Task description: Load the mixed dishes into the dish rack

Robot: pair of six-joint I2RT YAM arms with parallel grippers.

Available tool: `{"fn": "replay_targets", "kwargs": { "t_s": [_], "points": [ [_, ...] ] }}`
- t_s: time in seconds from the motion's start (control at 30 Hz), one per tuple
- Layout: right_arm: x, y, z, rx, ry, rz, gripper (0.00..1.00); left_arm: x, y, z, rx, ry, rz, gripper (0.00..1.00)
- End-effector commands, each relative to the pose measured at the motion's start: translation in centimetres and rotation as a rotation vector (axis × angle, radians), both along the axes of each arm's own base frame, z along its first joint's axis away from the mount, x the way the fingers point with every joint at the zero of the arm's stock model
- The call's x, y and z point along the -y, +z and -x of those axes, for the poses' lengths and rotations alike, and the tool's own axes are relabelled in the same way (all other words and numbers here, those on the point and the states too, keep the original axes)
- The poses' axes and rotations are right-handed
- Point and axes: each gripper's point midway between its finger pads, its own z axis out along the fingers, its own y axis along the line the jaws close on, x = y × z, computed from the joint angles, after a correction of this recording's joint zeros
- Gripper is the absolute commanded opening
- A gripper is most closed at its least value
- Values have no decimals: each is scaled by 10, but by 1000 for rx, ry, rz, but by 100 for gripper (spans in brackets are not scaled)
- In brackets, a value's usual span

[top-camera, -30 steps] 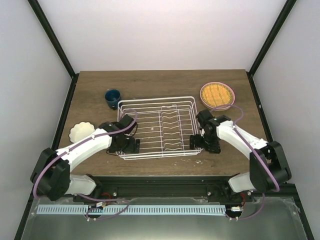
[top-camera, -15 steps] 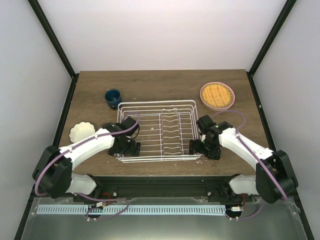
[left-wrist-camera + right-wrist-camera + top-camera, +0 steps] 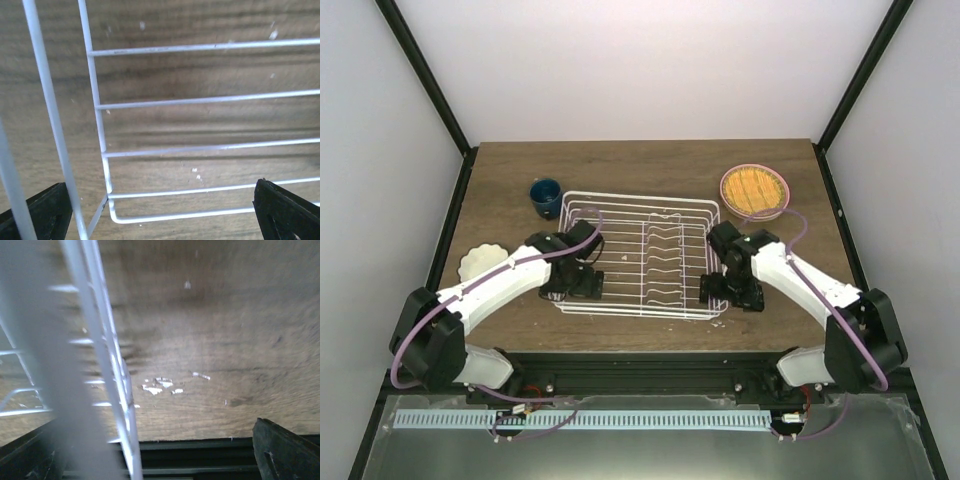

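Note:
My left gripper is to go to the cream bowl next. It should close on the bowl's rim (image 3: 503,249), on the side toward the dark blue mug.
The white wire dish rack (image 3: 640,195) stands mid-table with nothing in it. My left gripper (image 3: 575,282) is open at its left end, fingers astride the end wall, as the left wrist view (image 3: 160,200) shows with the rack's wires (image 3: 200,99) between them. My right gripper (image 3: 725,290) is open at the right end, and in the right wrist view (image 3: 155,440) it straddles the blurred rack wall (image 3: 107,365). The dark blue mug (image 3: 546,196) stands far left of the rack. The cream bowl (image 3: 480,262) sits at left. The yellow-orange grid plate (image 3: 753,188) lies on a pink plate (image 3: 781,206) at far right. No pale green plate shows.
The wooden table's near edge (image 3: 640,345) lies just in front of both grippers and shows in the right wrist view (image 3: 200,445). White crumbs (image 3: 160,386) lie on the wood by the rack's right end. Black frame posts (image 3: 440,110) rise at the table's far corners.
The rack has shifted slightly to the right and away and turned a little. Both grippers have moved with it at its two ends. The dishes have not moved.

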Motion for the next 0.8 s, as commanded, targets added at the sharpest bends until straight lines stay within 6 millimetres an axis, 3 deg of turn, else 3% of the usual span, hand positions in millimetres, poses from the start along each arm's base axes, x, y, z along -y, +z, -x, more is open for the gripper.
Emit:
{"fn": "replay_targets", "kwargs": {
  "t_s": [0.0,0.13,0.33,0.5,0.63,0.77],
  "points": [
    [6,33,-29,114,-20,83,100,1,37,-34,152,2,-27,100],
    [2,44,-41,143,-8,80,100,6,47,-37,151,6,1,100],
    [1,37,-45,142,12,87,100,0,23,-21,88,23,-1,100],
    [-1,35,-47,133,26,92,100,-5,16,-18,70,33,-20,100],
    [-5,47,-60,179,41,85,100,-17,28,-21,102,60,-54,100],
    [-2,66,-79,239,49,136,100,-40,64,-34,198,100,-124,100]
  ]
}}
